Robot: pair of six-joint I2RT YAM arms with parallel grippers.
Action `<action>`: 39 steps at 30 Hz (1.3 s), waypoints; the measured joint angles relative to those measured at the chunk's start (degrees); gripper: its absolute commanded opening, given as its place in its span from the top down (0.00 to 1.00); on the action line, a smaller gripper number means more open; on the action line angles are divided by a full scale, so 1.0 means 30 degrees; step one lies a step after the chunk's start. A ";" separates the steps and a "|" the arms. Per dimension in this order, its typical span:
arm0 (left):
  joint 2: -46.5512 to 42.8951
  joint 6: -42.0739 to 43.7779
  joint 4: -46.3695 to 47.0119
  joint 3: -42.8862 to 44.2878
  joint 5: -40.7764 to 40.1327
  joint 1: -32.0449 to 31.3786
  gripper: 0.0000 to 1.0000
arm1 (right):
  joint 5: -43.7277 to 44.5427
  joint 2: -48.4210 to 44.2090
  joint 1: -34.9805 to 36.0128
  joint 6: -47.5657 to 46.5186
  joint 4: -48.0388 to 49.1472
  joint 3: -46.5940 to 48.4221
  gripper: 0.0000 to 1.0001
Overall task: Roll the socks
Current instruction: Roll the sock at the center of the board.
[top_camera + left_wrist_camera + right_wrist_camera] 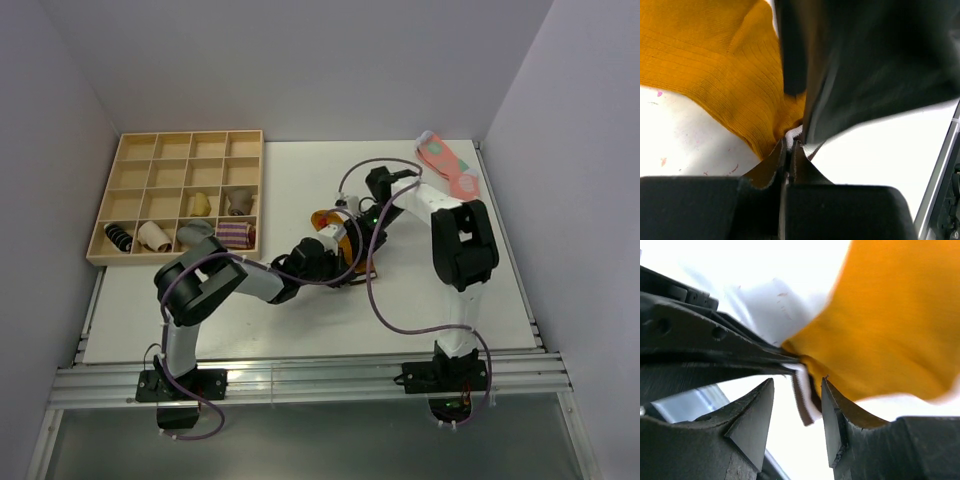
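The striped cuff hangs narrow and loose from my left gripper; I need to lay it flat before my right gripper pinches its loose end (pixel 810 419).
The mustard-orange sock (pixel 325 221) lies at the table's middle, mostly hidden under both grippers in the top view. In the left wrist view it fills the upper left (pixel 705 60). My left gripper (pixel 789 142) is shut on the sock's cuff edge, where a thin white stripe shows. In the top view the left gripper (pixel 343 264) sits just in front of the sock. My right gripper (pixel 797 385) is open, and the brown, white-striped cuff (pixel 802 397) hangs between its fingers. The orange body (pixel 890 315) spreads to the upper right. The right gripper (pixel 352 236) meets the left one over the sock.
A wooden compartment tray (pixel 130 170) at the back left holds several sock bundles in its front rows. A pink sock with pale spots (pixel 447 165) lies at the back right by the wall. Arm cables loop over the table's middle.
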 measured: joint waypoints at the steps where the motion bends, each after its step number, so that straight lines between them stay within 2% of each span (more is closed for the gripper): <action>1: -0.0087 -0.0029 -0.0605 0.0233 -0.0051 0.0000 1.00 | -0.0197 -0.0379 -0.0372 0.0036 0.0466 -0.0146 0.50; 13: -0.0342 -0.0816 -0.6280 0.2856 -0.0146 0.0051 1.00 | -0.1821 -0.2856 -0.4393 0.0350 0.3636 -0.2171 0.51; 21: -0.0248 -0.1311 -0.8247 0.3752 0.1195 0.0714 1.00 | -0.3045 -0.3293 -0.6696 0.0124 0.4189 -0.2965 0.53; 24: 0.0066 -0.1428 -0.9464 0.4575 0.1960 0.1027 1.00 | -0.3096 -0.4313 -0.7155 -0.0568 0.4583 -0.4065 0.55; 31: 0.1253 -0.1559 -1.2269 0.6790 0.4663 0.2106 1.00 | -0.3184 -0.7519 -0.6084 -0.3264 0.5166 -0.6812 0.55; 39: 0.2244 -0.1494 -1.5336 0.8604 0.7176 0.3220 1.00 | -0.1902 -1.0841 -0.2514 -0.5785 0.7038 -1.0834 0.54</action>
